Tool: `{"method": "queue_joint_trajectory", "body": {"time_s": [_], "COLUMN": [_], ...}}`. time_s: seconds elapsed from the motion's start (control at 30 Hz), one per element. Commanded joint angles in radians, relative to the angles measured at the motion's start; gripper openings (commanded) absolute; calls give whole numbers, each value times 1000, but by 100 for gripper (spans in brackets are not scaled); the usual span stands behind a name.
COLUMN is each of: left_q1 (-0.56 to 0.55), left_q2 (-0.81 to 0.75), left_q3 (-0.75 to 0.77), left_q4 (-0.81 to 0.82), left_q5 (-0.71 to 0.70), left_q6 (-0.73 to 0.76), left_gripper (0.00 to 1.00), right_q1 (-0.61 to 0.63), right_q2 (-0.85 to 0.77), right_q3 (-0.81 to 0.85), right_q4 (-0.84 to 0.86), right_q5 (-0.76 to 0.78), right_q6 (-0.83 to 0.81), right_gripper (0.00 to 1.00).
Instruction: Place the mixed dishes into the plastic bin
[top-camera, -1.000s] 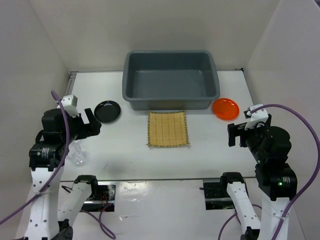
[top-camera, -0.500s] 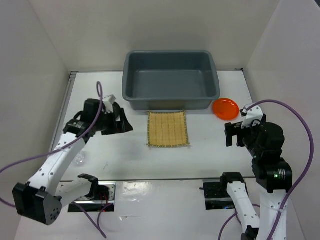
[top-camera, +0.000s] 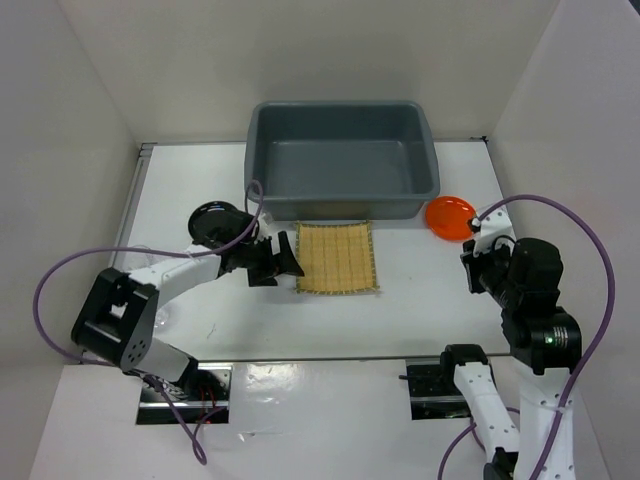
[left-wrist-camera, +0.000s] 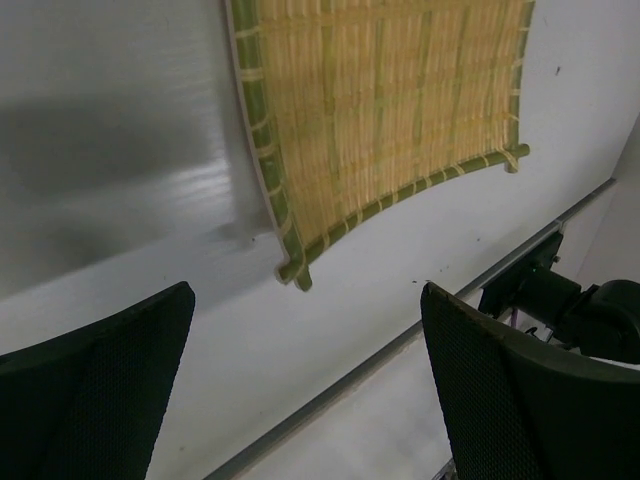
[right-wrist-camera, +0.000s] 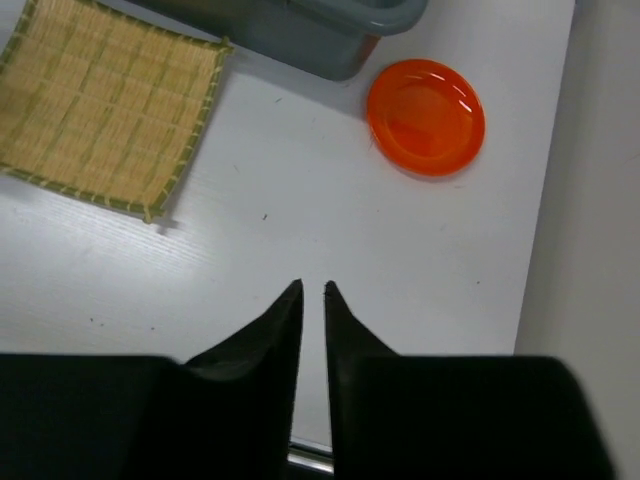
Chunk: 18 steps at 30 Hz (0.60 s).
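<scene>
My left gripper will grip the tan woven mat's side edge (top-camera: 298, 276) (left-wrist-camera: 271, 182), the one toward the black plate, just behind the mat's near corner.
The grey plastic bin (top-camera: 340, 160) stands at the back centre with nothing in it. In front of it the tan woven mat (top-camera: 337, 257) lies flat. My left gripper (top-camera: 285, 262) is low at the mat's left edge, open wide, nothing between its fingers (left-wrist-camera: 100, 390); the mat's (left-wrist-camera: 380, 100) near corner lies just ahead of them. The black plate (top-camera: 212, 218) sits behind the left arm, partly covered. The orange plate (top-camera: 451, 216) lies right of the bin. My right gripper (right-wrist-camera: 312, 290) hovers over bare table short of the orange plate (right-wrist-camera: 426, 117), its jaws almost together and holding nothing.
White walls close in the table on the left, back and right. A metal strip (left-wrist-camera: 400, 340) runs along the table's near edge. The left arm's purple cable (top-camera: 60, 290) loops over the left side. The bin's corner (right-wrist-camera: 320, 25) shows in the right wrist view.
My left arm has swung right from the black plate to the mat's left edge, still open. The right gripper has closed and edged toward the orange plate.
</scene>
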Motion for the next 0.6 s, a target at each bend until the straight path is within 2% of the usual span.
{"method": "queue_joint_trajectory", "body": {"time_s": [0.0,0.03,0.07,0.17,0.23,0.43,0.57], "left_q1": [-11,-11,-11,-11,-11,-11,-11], "left_q2": [61,87,96,128,159,254,276], "left_q3": [-7,3,4,27,27,36,27], "left_q4": [136,146,159,182,214,297,333], "left_q5": [54,54,54,54,64,98,98], "left_q6": [-36,-36,-36,-36,-36,-36,-54], "left_gripper": [100,100,100,100,100,100,100], "right_q1": [16,16,27,36,36,91,192], "right_q2": [28,42,84,157,180,300,417], "right_q3": [32,55,70,116,116,-42,-129], "right_q4": [-44,-44,-61,-52,41,181,204], "right_q5": [-108,-127,-150,-217,-217,-295,-355], "right_q6": [-67,-104,-127,-253,-265,-403,-508], "right_gripper": [14,11,0,0,0,0,0]}}
